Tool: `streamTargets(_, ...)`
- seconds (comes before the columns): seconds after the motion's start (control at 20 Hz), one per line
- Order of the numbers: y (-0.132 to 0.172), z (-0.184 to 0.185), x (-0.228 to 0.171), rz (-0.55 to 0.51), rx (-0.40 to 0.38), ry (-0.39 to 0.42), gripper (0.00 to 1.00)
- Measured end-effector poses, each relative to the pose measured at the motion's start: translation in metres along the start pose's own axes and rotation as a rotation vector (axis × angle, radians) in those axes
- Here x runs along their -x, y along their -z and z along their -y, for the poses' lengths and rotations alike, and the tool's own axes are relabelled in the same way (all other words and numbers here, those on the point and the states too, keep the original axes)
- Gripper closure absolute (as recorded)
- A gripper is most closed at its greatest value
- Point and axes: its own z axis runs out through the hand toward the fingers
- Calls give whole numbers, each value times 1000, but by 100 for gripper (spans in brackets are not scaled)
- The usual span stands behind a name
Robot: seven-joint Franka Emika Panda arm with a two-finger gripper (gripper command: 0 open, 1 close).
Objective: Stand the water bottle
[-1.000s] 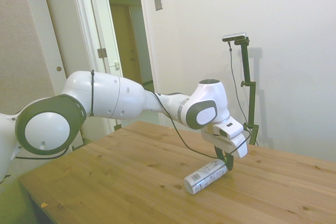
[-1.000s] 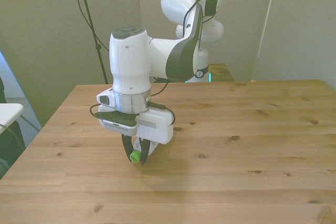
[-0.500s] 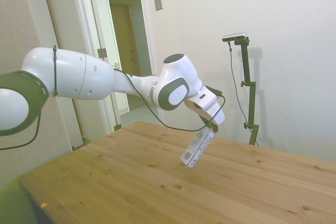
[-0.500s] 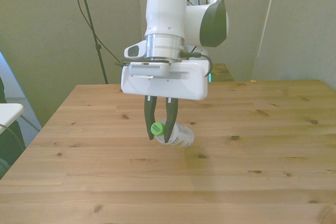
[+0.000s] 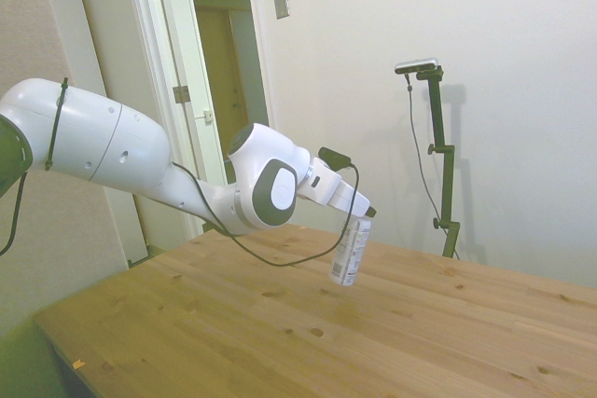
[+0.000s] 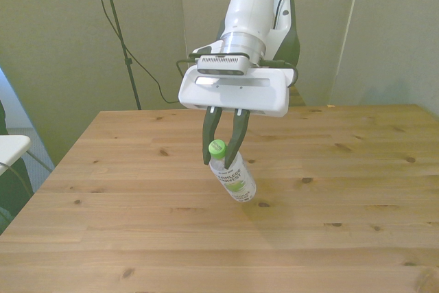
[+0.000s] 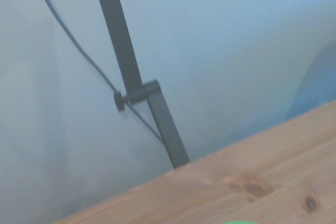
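Note:
Next, I release the water bottle on the bare wood [image 6: 263, 235] in front of the dark knot beside its base.
The water bottle [image 6: 234, 176] is a slim clear bottle with a white printed label and a green cap [image 6: 217, 147]. It hangs in the air above the wooden table [image 6: 357, 190], cap up and tilted. My gripper [image 6: 221, 152] is shut on its neck just below the cap. In the side view the water bottle [image 5: 351, 252] hangs almost upright, its base a little above the table [image 5: 280, 342], with the gripper [image 5: 366, 216] at its top. A sliver of the green cap [image 7: 241, 222] shows in the wrist view.
A white door and an open doorway [image 5: 219, 72] stand behind the table in the side view. A wall [image 5: 485, 25] runs behind the table's far edge. A white object [image 6: 10, 145] sits off the table at the front view's left.
The arm has lifted the bottle off the table and swung it from lying flat to nearly upright. It has also carried it farther from the front camera.

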Motion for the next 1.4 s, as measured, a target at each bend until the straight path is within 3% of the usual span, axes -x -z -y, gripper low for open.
streamTargets(0.3,-12,18,9,-136,-94,-8,100)
streamTargets(0.5,-18,30,51,-202,-118,9,100)
streamTargets(0.75,-12,10,103,-238,-122,-13,100)
streamTargets(1.15,-13,1,113,-260,-110,-15,100)
streamTargets(1.2,-14,0,115,-260,-108,-13,0)
streamTargets(1.4,-13,0,116,-259,-106,-2,0)
